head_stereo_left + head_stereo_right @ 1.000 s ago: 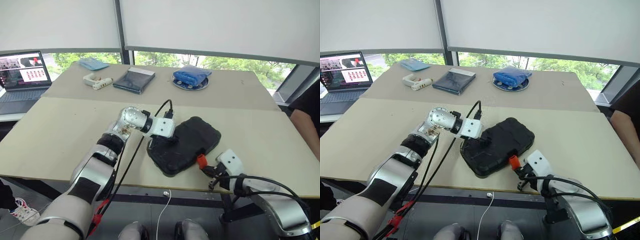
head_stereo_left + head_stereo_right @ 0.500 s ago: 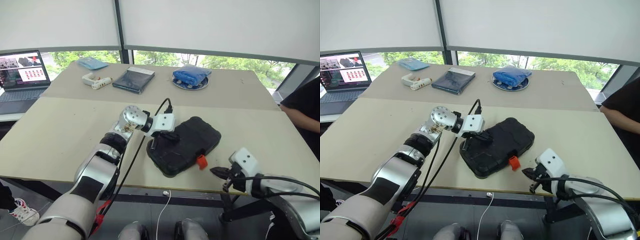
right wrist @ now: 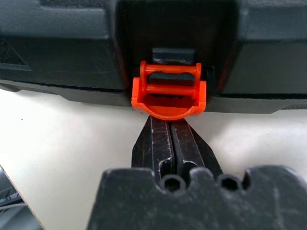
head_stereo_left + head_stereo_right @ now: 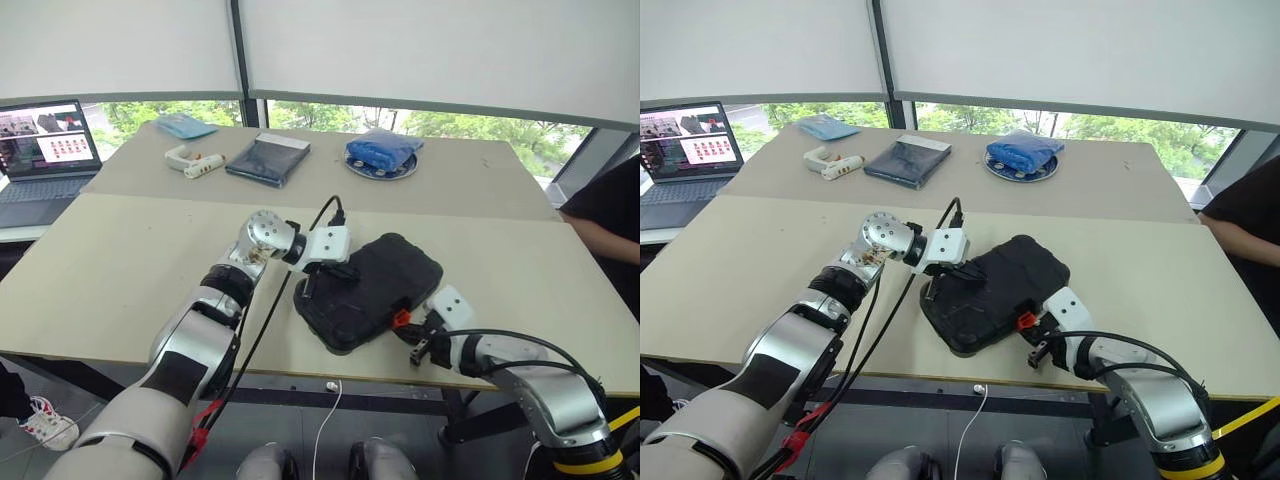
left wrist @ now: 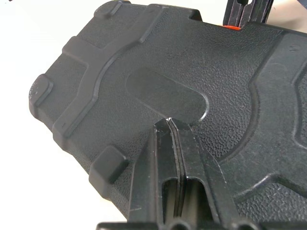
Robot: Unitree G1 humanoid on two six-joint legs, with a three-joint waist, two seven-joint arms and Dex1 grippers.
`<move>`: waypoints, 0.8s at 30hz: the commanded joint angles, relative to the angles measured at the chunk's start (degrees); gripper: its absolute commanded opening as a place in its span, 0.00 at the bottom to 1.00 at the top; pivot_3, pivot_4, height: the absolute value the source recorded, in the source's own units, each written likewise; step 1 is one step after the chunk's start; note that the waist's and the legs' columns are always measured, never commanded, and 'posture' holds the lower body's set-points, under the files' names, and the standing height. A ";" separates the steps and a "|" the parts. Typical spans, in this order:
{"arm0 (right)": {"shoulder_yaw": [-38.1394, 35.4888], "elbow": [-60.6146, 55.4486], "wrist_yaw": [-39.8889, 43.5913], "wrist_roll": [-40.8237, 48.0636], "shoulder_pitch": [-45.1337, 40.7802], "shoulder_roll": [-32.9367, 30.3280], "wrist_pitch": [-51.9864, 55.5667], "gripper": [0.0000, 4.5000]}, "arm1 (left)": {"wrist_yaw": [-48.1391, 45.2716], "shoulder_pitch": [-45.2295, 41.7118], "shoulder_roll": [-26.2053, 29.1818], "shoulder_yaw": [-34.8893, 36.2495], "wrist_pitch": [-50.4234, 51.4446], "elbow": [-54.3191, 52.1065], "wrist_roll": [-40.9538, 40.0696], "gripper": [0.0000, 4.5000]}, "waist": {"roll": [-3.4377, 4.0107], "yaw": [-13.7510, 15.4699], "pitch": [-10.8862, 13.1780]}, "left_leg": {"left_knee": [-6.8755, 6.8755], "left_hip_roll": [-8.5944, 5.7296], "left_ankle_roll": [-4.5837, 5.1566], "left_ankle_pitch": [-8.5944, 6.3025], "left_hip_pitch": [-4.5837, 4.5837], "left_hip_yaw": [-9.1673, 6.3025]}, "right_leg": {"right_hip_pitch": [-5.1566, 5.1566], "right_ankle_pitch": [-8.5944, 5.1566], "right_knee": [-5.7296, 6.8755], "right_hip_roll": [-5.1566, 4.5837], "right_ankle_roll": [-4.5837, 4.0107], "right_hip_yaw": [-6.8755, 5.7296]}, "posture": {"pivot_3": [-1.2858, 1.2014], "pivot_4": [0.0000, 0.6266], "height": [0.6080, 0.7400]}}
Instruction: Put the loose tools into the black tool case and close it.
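Observation:
I need to back my right gripper off and take the latch (image 3: 202,97) by its sides, as the orange latch's upper bar sits below its catch over my shut fingers.
The black tool case (image 4: 385,280) lies with its lid shut near the table's front edge. The loose tools are out of view. My left gripper (image 5: 170,123) is shut, and its tips rest on the lid's textured top, towards the case's left end (image 4: 316,283). My right gripper (image 3: 169,120) is shut too. Its tips sit right under the orange latch (image 3: 169,93), which hangs from the case's front wall (image 4: 400,319). From the head views the right gripper (image 4: 411,334) comes in low over the table edge.
A laptop (image 4: 45,150) stands at the far left. At the back lie a dark flat pouch (image 4: 268,158), a white handle-shaped item (image 4: 195,160), a blue packet (image 4: 187,127) and a blue cloth on a plate (image 4: 382,152). A person (image 4: 610,210) is at the right edge.
My right gripper drew back to the right, away from the latch, then came in again to its underside. The left gripper stayed on the lid.

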 commanded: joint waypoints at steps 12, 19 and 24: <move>-6.35 -7.25 1.56 2.02 -1.11 0.75 -6.69 0.01 | 7.50 3.51 2.79 -12.26 -17.79 4.02 15.83 0.00 | 0.46 -0.50 -0.23 | -0.01 0.03 -0.50 -0.22 0.37 0.00 | 0.07 0.02 0.01 -0.10 0.04 0.01 | 0.52 0.24 0.84; -7.87 -8.50 2.41 1.96 2.11 -1.24 -4.15 0.01 | 1.55 2.62 0.77 -5.98 -7.35 5.89 8.32 0.00 | 0.55 -0.57 -0.30 | -0.01 0.02 -0.49 -0.21 0.42 -0.01 | 0.09 0.03 0.01 -0.12 0.04 -0.02 | 0.52 0.24 0.84; -8.95 -10.56 1.75 3.21 6.41 -0.84 -3.56 0.34 | -5.06 2.33 -0.19 -0.24 5.15 5.68 2.23 0.17 | 0.46 -0.24 -0.30 | -0.01 0.00 -0.05 -0.10 0.20 -0.03 | 0.01 0.06 -0.01 -0.08 0.13 -0.13 | 0.52 0.24 0.84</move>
